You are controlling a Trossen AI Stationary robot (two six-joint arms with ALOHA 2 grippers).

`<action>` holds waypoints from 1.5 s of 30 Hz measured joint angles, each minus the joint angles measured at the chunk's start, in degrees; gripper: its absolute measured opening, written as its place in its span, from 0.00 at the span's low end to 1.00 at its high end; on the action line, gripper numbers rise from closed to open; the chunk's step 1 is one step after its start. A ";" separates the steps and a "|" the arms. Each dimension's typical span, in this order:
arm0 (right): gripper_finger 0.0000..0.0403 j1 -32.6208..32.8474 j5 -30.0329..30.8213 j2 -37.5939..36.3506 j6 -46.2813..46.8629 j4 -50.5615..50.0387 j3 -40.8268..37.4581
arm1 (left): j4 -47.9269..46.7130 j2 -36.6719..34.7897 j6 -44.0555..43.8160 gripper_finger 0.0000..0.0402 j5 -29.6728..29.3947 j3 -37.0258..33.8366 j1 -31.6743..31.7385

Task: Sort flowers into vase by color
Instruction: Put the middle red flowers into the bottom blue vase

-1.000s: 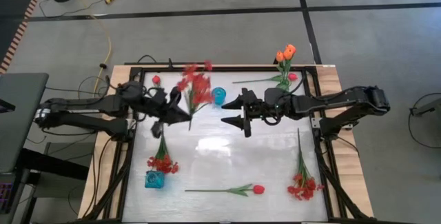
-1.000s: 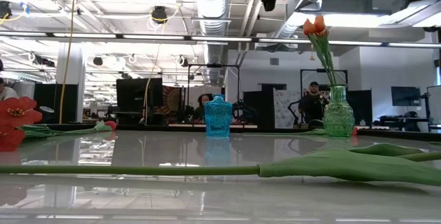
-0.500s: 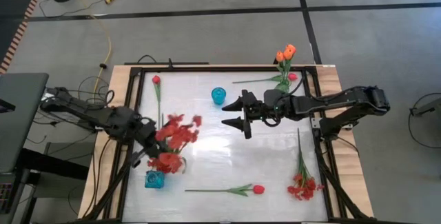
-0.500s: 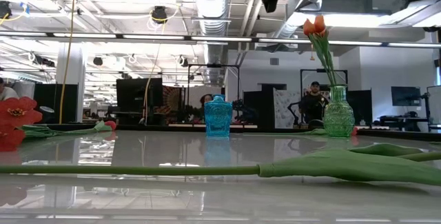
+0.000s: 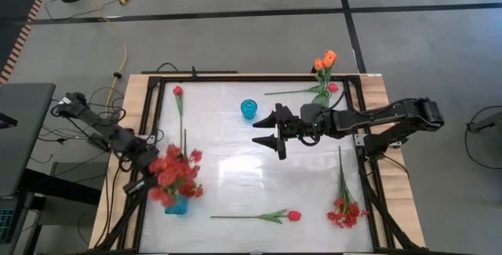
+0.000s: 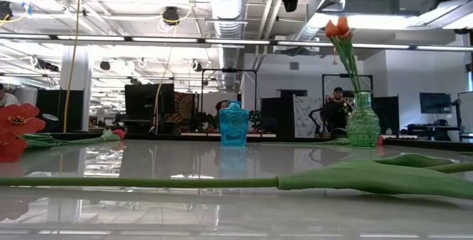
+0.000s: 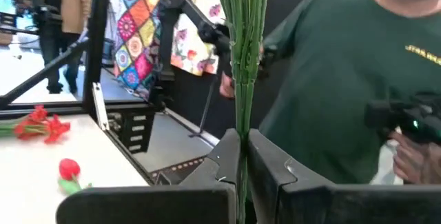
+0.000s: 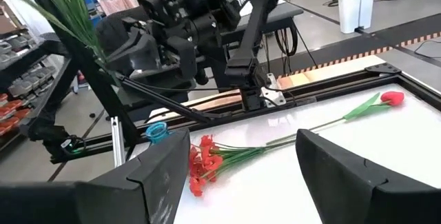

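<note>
Next, my left gripper lets go of the bushy red spray inside the square blue vase (image 5: pixel 176 204), at a spot just beneath the spray's blossoms.
My left gripper (image 5: pixel 149 169) is at the table's near left and is shut on a bushy spray of red blossoms (image 5: pixel 174 178). That spray hovers over a square blue vase (image 5: pixel 176 205) and hides most of it. My right gripper (image 5: pixel 271 130) hangs open above the table's middle, touching nothing. A round blue vase (image 5: pixel 249 108) stands at the far middle. A green vase (image 6: pixel 362 122) at the far right holds orange tulips (image 5: pixel 324 59). Lying flat are red tulips (image 5: pixel 294 216), (image 5: pixel 178 91), (image 5: pixel 333 87) and a red spray (image 5: pixel 345 208). Another red spray (image 8: pixel 207 162) lies by the square vase. My left gripper pinches the spray's bundle of green stems (image 7: pixel 241 141) between its two fingers (image 7: pixel 265 172), which lie across the stems. The stems run straight on past the fingertips. The spray is lifted clear of the table, its blossoms (image 5: pixel 174 178) above the square blue vase.
A black frame rail (image 5: pixel 157 78) borders the white table top. Wooden margins and cables lie at the left. People stand in the room behind, one close to the left wrist camera. The table's middle, under my right gripper, is bare.
My left gripper has carried the red spray from near the round blue vase at the far middle toward the table's near left corner, and the arm has swung round as it went. The spray now sits over the square blue vase. My right gripper stayed open.
</note>
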 joint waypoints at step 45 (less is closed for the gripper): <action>0.72 -1.43 1.70 0.02 5.01 -0.09 0.00 | -8.39 -6.69 14.71 0.00 -4.69 -12.50 -7.15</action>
